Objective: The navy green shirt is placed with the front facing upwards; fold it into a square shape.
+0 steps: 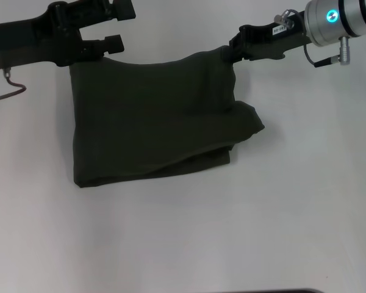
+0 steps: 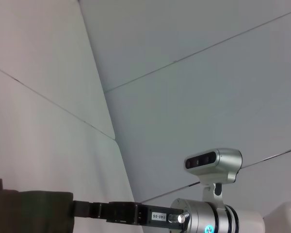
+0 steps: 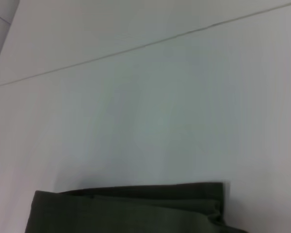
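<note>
A loose fold bulges from the shirt's side below my right gripper, so next my right gripper opens, retakes the shirt's far corner (image 1: 221, 54) and draws it farther away.
The navy green shirt (image 1: 152, 116) is a plain dark olive fold; no print or collar shows. Its far left corner is not held. My left gripper (image 1: 79, 58) is open near the far left corner and my right gripper (image 1: 229, 54) is closing on the far right corner. The far edge sags slightly between them. The near edge rests on the white table (image 1: 189, 238), and a loose fold bulges out at the right side. In the left wrist view the shirt (image 2: 29, 213) stretches to the right gripper (image 2: 76, 209). The right wrist view shows only a strip of the shirt (image 3: 131, 211).
White tabletop surrounds the cloth on all sides. A dark strip (image 1: 274, 291) shows at the near edge of the head view. Pale wall panels (image 2: 194, 87) stand behind the arms.
</note>
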Robot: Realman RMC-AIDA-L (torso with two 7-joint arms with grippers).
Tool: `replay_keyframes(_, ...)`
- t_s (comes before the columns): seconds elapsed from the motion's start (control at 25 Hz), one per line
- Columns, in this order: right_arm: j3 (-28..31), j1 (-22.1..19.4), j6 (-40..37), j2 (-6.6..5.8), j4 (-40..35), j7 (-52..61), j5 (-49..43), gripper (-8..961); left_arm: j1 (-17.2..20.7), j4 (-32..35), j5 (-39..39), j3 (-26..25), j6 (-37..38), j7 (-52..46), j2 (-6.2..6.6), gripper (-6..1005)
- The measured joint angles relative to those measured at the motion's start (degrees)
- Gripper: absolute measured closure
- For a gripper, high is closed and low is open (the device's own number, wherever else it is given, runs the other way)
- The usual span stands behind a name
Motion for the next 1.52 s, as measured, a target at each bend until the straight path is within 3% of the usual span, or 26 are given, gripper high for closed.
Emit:
replay_keyframes(0.32,0.0,-0.3,0.2,-0.14,0.0,0.5,0.0,903,0.0,0.1,0.2,0.2,-1.2,0.1,0.10,49)
replay_keyframes(0.76,0.4,-0.4,-0.2,0.14,-0.2,0.1,1.4,920,0.5,0.7,0.0,0.0,-1.3,0.6,0.20,50)
replay_keyframes(1.08,1.3,-1.2,-1.9,-0.03,-0.6,-2.4,1.7,769,0.5,0.7,-0.1,0.0,-1.3,0.6,0.35,49)
replay_keyframes(1.52,3.8,-4.4,-7.3,-3.29,-4.4,-1.1,1.3,275,0.0,0.8,-0.1,0.1,-2.9,0.4,0.28,49)
